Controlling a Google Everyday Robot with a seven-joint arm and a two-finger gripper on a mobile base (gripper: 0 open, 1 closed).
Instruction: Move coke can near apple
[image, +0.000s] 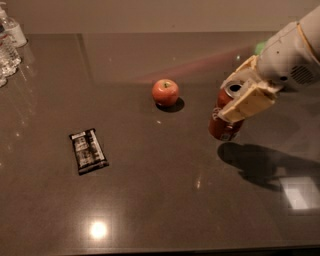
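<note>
My gripper needs to let go of the coke can close against the apple's side away from the water bottles (187, 118).
The coke can (223, 126), red with a silver top, hangs tilted above the dark table, its shadow on the surface below and to the right. My gripper (240, 92) is shut on the coke can, one cream finger on each side of its upper part. The apple (165, 92), small, round and red-orange, sits on the table to the left of the can and a little farther back, apart from it.
A flat black snack wrapper (88, 150) lies at the left of the table (160, 200). Clear water bottles (9, 42) stand at the far left corner. A green light reflection shows behind my arm at the back right.
</note>
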